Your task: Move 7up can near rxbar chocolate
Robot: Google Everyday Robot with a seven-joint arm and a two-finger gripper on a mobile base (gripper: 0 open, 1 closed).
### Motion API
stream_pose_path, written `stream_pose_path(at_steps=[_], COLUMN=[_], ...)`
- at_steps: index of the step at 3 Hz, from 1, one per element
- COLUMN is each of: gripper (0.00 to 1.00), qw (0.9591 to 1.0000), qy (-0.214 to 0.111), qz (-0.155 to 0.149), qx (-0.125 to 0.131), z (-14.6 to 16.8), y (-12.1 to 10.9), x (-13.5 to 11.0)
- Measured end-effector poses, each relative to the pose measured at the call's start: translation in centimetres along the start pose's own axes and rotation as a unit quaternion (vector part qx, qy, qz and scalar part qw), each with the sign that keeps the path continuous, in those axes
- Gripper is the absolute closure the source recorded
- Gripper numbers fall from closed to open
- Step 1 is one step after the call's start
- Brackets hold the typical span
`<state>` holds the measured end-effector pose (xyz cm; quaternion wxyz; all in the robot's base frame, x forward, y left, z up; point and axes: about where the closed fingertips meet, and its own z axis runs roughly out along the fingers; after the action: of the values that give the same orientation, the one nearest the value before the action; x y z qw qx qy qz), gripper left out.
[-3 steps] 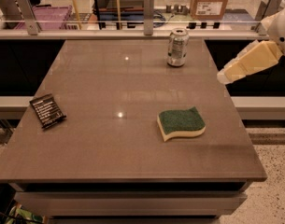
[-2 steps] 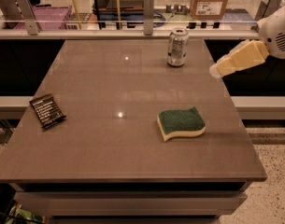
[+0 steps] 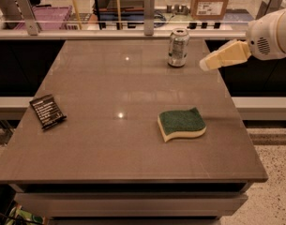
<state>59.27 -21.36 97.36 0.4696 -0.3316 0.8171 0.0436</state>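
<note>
My gripper needs to go to the 7up can next and close around the middle of its body point(image 3: 177, 49), between the top and the bottom of the can.
The 7up can point(image 3: 178, 47), silvery with a pull-tab top, stands upright near the far edge of the brown table point(image 3: 109, 158). The rxbar chocolate point(image 3: 48, 111), a flat black wrapper with white text, lies near the table's left edge. My gripper point(image 3: 204, 64) comes in from the right on a white arm, its cream fingers pointing left. Its tip is a short way right of the can and apart from it, holding nothing.
A green-and-yellow sponge point(image 3: 181, 124) lies right of the table's middle. A glass rail with metal posts point(image 3: 148, 7) runs along the far edge. Boxes point(image 3: 209, 0) and bins stand behind it. A speckled floor shows right of the table.
My gripper has moved up and to the left, from beside the table's right edge toward the can. The can, bar and sponge have not moved.
</note>
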Motion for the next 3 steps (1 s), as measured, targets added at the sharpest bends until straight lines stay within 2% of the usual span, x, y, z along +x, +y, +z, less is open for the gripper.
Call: stream_pose_path(at_steps=[2,3], gripper=[0.00,0.00], qw=[0.9969,0.9967], qy=[-0.072,-0.074], qz=[0.031,0.033], qx=[0.004,0.004], z=[4.7,4.9], y=[-1.5,-1.5], x=[-0.8,-0.9])
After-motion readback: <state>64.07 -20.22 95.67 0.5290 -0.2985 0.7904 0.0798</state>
